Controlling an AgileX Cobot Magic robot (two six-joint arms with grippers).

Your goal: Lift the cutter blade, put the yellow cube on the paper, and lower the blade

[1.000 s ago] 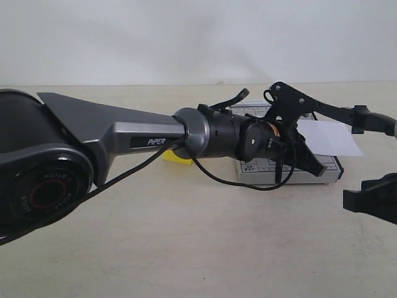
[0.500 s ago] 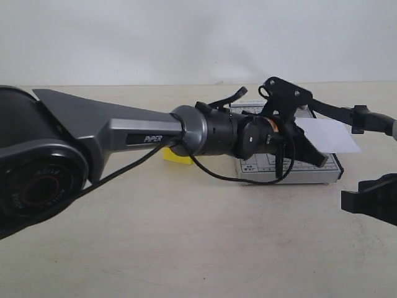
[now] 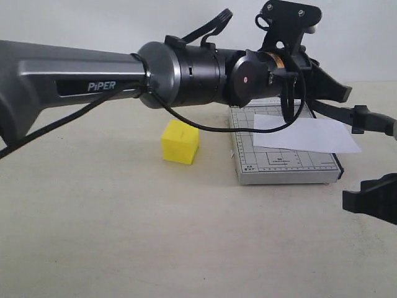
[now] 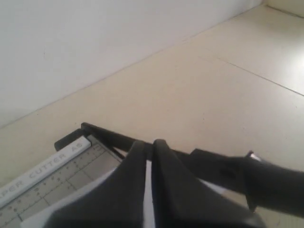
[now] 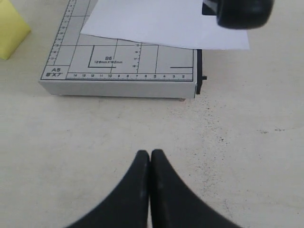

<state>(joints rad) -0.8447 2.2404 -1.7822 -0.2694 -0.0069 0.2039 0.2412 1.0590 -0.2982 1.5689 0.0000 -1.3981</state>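
Next, my left gripper moves to the yellow cube beside the grey gridded board and closes on the cube's opposite sides (image 3: 180, 142).
The yellow cube (image 3: 180, 141) (image 5: 9, 29) sits on the table just left of the grey gridded board (image 3: 273, 166) (image 5: 118, 64). The white paper (image 3: 307, 133) (image 5: 161, 21) lies on the board and overhangs its right side. From the board's back right corner the raised black cutter blade (image 3: 338, 112) (image 4: 111, 137) sticks out to the right, and its thick handle (image 3: 373, 119) (image 5: 244, 12) stands above the paper's corner. My left gripper (image 3: 340, 93) (image 4: 148, 142) hovers shut and empty over the board, near the blade. Above the table in front of the board, my right gripper (image 3: 371, 202) (image 5: 150, 153) is shut and empty.
The left arm's long grey forearm (image 3: 74, 81) spans the upper left of the exterior view, above the cube. A black cable (image 3: 205, 127) loops down from its wrist over the board's left edge. A white wall closes the back of the beige table (image 3: 155, 236).
The left arm has lifted upward, taking its gripper higher above the board and uncovering the yellow cube. The blade, paper and right gripper have stayed put.
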